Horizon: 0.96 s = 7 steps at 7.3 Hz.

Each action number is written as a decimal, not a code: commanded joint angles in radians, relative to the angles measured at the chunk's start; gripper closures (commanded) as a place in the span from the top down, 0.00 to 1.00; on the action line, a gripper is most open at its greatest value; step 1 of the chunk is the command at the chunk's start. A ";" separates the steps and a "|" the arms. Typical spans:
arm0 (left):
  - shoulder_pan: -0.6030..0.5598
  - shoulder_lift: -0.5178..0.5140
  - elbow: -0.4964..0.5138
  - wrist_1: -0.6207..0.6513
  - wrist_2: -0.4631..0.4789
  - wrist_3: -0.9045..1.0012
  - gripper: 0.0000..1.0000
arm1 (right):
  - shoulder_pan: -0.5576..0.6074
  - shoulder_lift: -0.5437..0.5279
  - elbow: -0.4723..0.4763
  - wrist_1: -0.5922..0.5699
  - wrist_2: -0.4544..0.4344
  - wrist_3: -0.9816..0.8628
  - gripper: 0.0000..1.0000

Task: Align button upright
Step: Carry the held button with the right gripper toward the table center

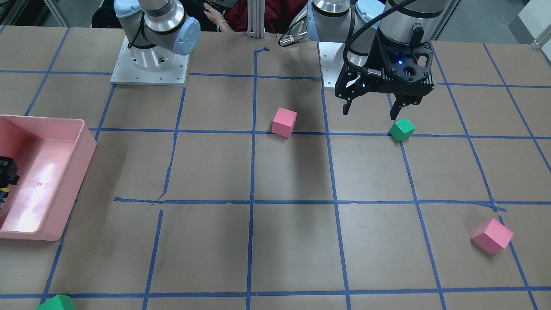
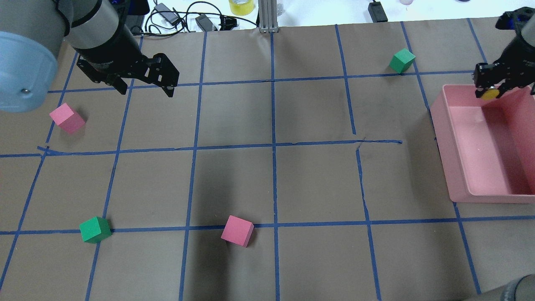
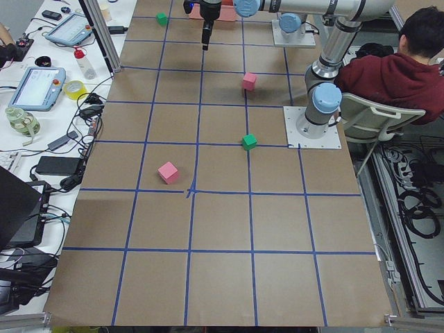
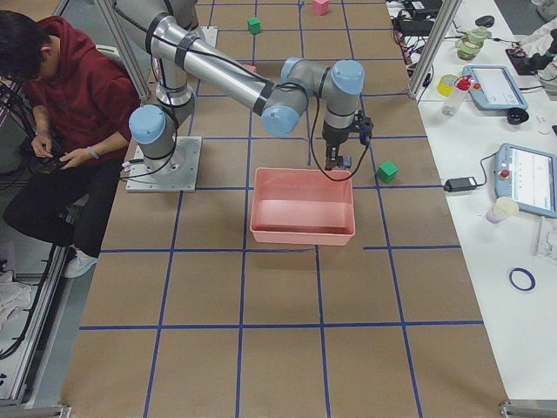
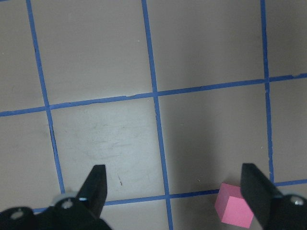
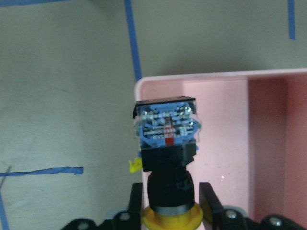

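Note:
Next, my right gripper lets go of the button on the table, just across the middle tape line from the pink bin [image 1: 261,240].
The button [image 6: 166,158] sits between the fingers [image 6: 135,201] of my right gripper [image 2: 490,87], which is shut on its black body. Its yellow cap [image 6: 171,218] is nearest the palm and its silvery terminal end [image 6: 165,125] points away from the gripper. In the overhead view the yellow cap [image 2: 490,94] shows between the fingers, over the far corner of the pink bin [image 2: 480,146]. My left gripper [image 2: 144,88] is open and empty, hanging above the table far from the button; it also shows in the left wrist view [image 5: 173,177].
Pink cubes [image 2: 67,118] [image 2: 237,230] and green cubes [image 2: 95,229] [image 2: 402,60] lie scattered on the brown taped table. One green cube [image 1: 401,129] sits to the right of my left gripper [image 1: 370,110]. A seated person [image 4: 61,104] is behind the robot bases.

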 commanded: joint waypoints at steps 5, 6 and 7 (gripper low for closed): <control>0.001 0.000 0.000 0.000 -0.001 0.000 1.00 | 0.496 0.164 -0.028 -0.181 -0.006 0.448 0.00; 0.001 0.000 -0.001 0.014 -0.001 0.001 1.00 | 0.581 0.202 -0.045 -0.192 -0.018 0.531 0.00; 0.001 0.000 -0.002 0.021 0.000 0.001 1.00 | 0.645 0.241 -0.065 -0.204 -0.061 0.558 0.00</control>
